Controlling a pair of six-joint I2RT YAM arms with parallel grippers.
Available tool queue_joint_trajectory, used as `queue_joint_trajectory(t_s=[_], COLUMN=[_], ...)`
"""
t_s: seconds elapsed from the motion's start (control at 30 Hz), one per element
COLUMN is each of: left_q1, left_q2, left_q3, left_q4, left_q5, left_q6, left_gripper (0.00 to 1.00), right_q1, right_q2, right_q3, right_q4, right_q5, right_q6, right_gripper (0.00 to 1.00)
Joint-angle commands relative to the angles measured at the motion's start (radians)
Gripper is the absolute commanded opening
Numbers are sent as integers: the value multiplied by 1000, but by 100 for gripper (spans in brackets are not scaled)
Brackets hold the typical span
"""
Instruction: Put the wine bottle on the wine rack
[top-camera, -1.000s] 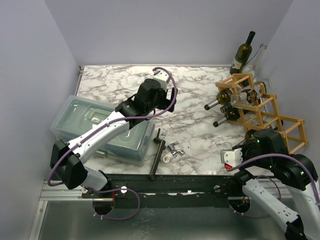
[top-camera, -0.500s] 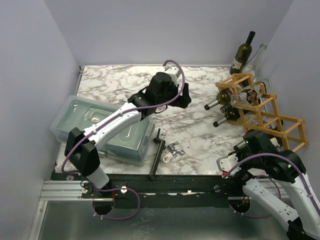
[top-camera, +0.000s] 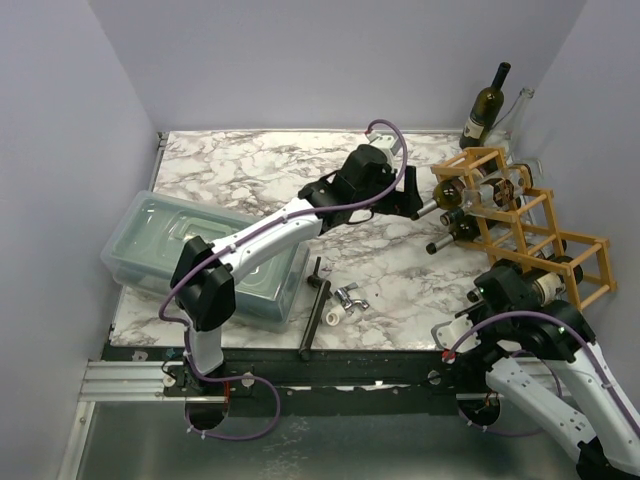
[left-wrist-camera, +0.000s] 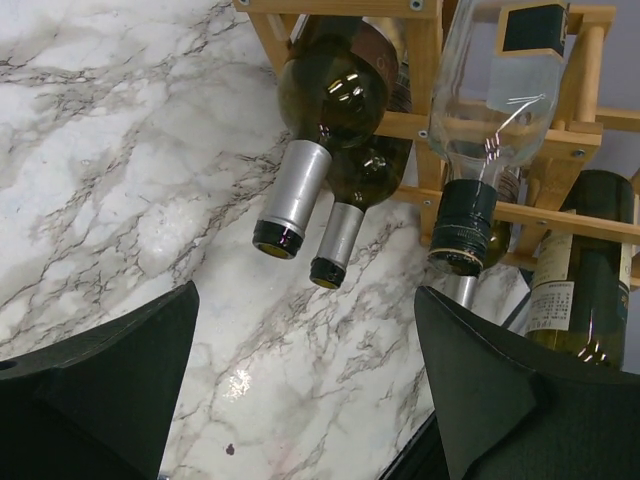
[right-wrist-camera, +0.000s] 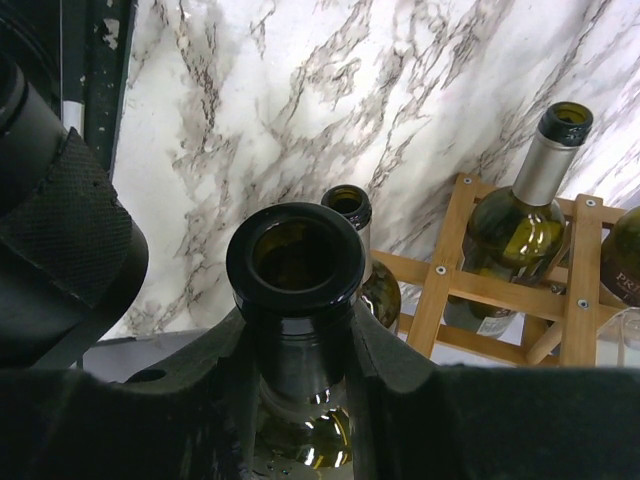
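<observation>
I am going to use my right gripper to set the dark green wine bottle down in the top cell at the wine rack's low near end (top-camera: 541, 278).
My right gripper (right-wrist-camera: 295, 335) is shut on the neck of a dark green wine bottle (right-wrist-camera: 295, 262), just below its open mouth. In the top view this wine bottle (top-camera: 548, 284) lies at the low near end of the light-brown wooden wine rack (top-camera: 522, 228), with the right gripper (top-camera: 508, 287) on it. Whether it rests in a cell I cannot tell. My left gripper (top-camera: 412, 200) reaches across to the rack's left side. It is open (left-wrist-camera: 305, 297) with bare marble between the fingers, just short of the necks of racked bottles (left-wrist-camera: 322, 110).
A clear lidded plastic bin (top-camera: 165, 240) sits at the left. A black bar (top-camera: 317, 305) and a small metal and white piece (top-camera: 345, 302) lie near the front edge. A green bottle (top-camera: 486, 106) and a clear bottle (top-camera: 516, 108) stand in the back right corner.
The left arm swung from above the bin to the right, up to the rack, its jaws narrowing somewhat. The right arm shifted a little with the bottle still held.
</observation>
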Motion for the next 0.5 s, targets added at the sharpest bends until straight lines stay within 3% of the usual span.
queue_joint_trajectory(t_s=[0.0, 0.47], left_q1=[1, -19], left_q2=[62, 373], left_q3=[75, 490], left_q4=[11, 24], left_q5=[12, -159], left_q6=[-26, -18], left_gripper=[90, 86], right_q1=[20, 19], right_q2=[-13, -62], right_q3=[-30, -41], right_q4=[97, 159], right_q5=[123, 163], right_q6=[-74, -72], right_gripper=[5, 13])
